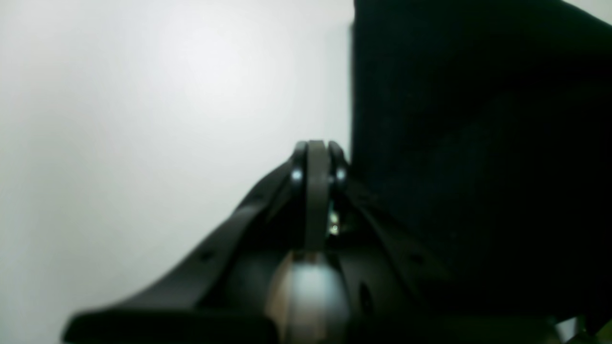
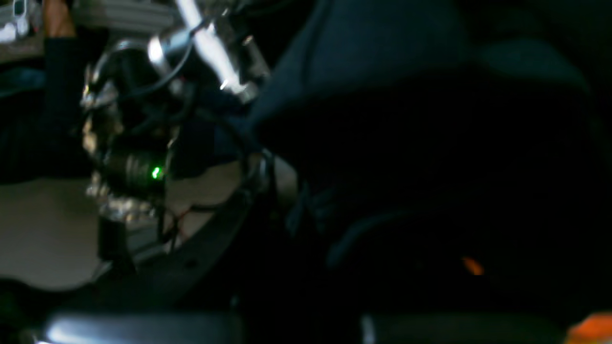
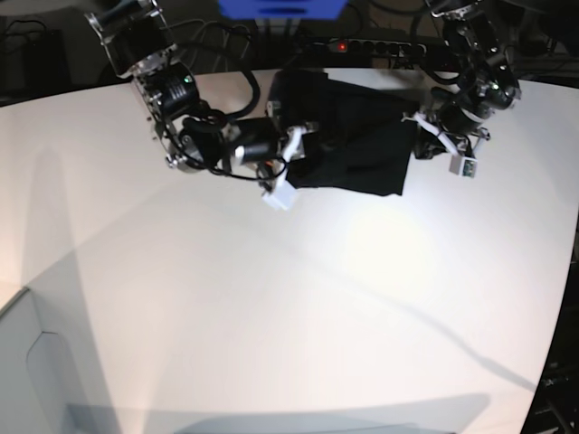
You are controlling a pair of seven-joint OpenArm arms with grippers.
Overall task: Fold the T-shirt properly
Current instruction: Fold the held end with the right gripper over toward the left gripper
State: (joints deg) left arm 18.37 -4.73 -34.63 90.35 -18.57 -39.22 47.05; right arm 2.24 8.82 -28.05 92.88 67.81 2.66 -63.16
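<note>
My right gripper will release the black T-shirt's edge on the shirt's near middle part (image 3: 336,157), between the two grippers.
The black T-shirt (image 3: 353,136) lies partly folded on the white table (image 3: 271,298) at the far middle. My right gripper (image 3: 297,145) is at the shirt's left edge, shut on the fabric there. In the right wrist view dark cloth (image 2: 406,143) fills the right part of the frame. A small orange tag (image 2: 472,266) shows low in the folds. My left gripper (image 1: 318,145) is shut with nothing in it, just beside the shirt's straight edge (image 1: 478,143). In the base view my left gripper (image 3: 418,122) is at the shirt's right side.
A power strip with a red light (image 3: 362,45) and a blue object (image 3: 280,7) sit behind the table's far edge. Cables hang around both arms. A joint with a green light (image 2: 155,172) shows in the right wrist view.
</note>
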